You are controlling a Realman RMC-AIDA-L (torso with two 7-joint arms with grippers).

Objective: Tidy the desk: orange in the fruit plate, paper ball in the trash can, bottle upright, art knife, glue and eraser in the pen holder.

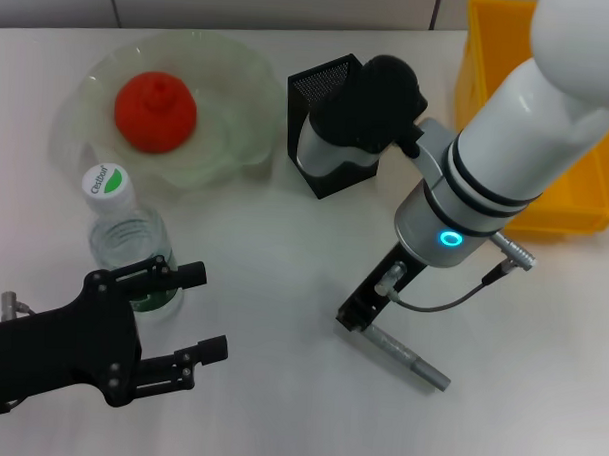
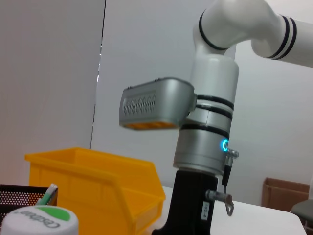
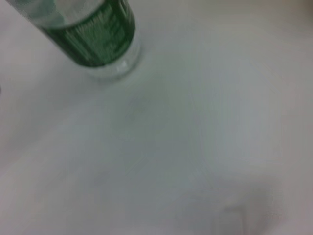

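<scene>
Next, I let the silver art knife go from my right gripper inside the black mesh pen holder (image 1: 307,92), at the side nearest the fruit plate.
The orange (image 1: 154,111) lies in the pale green fruit plate (image 1: 239,86). The clear bottle (image 1: 124,232) with a white and green cap stands upright; its cap (image 2: 41,220) shows in the left wrist view and its green-labelled base (image 3: 93,34) in the right wrist view. My left gripper (image 1: 203,313) is open and empty, just beside the bottle's base. My right gripper (image 1: 360,312) is low over the table, holding a silver art knife (image 1: 408,358) by one end. The black mesh pen holder (image 1: 325,84) is partly hidden by my right wrist. Paper ball, glue and eraser are out of view.
A yellow bin (image 1: 586,198) stands at the back right, behind my right arm; it also shows in the left wrist view (image 2: 98,181). A white and green stick (image 2: 46,194) pokes out of the pen holder (image 2: 19,198).
</scene>
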